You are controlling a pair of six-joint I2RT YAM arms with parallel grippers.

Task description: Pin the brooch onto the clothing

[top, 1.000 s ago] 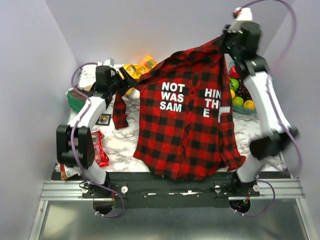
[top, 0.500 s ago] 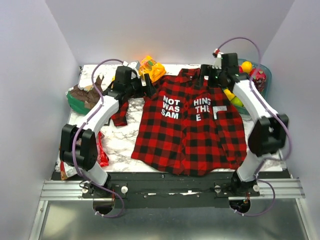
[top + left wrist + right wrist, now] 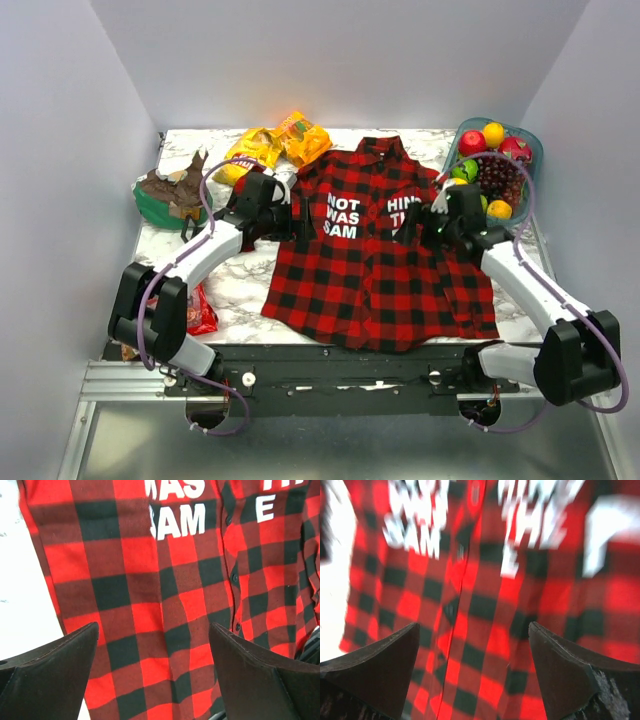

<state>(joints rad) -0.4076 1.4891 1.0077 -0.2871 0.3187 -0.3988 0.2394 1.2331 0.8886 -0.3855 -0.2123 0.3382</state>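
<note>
Next, I close my right gripper on the sleeve's inner edge [image 3: 441, 268], where the shirt's sleeve nearest the fruit bowl joins the body below the white letters.
The clothing [image 3: 370, 275], a red and black plaid shirt with white letters, lies flat on the marble table, front up and collar at the far side. My left gripper [image 3: 290, 218] hovers open over the shirt's left chest edge. In the left wrist view its open gripper [image 3: 153, 630] frames only plaid cloth [image 3: 130, 580]. My right gripper [image 3: 418, 225] hangs open over the right chest, covering part of the lettering. In the blurred right wrist view its gripper [image 3: 473, 627] has only the shirt [image 3: 485, 610] beneath. The brooch is not visible in any view.
A bowl of fruit [image 3: 535, 150] stands at the back right. Yellow snack packets [image 3: 280, 140] lie to the left of the collar. A green bowl with brown pieces [image 3: 165, 195] sits at the left, and a red packet [image 3: 200, 305] lies near the left arm's base.
The shirt, hanging from both raised grippers a second ago, now lies flat on the table. My right gripper has opened and let go, and both have come down and nearer over its chest.
</note>
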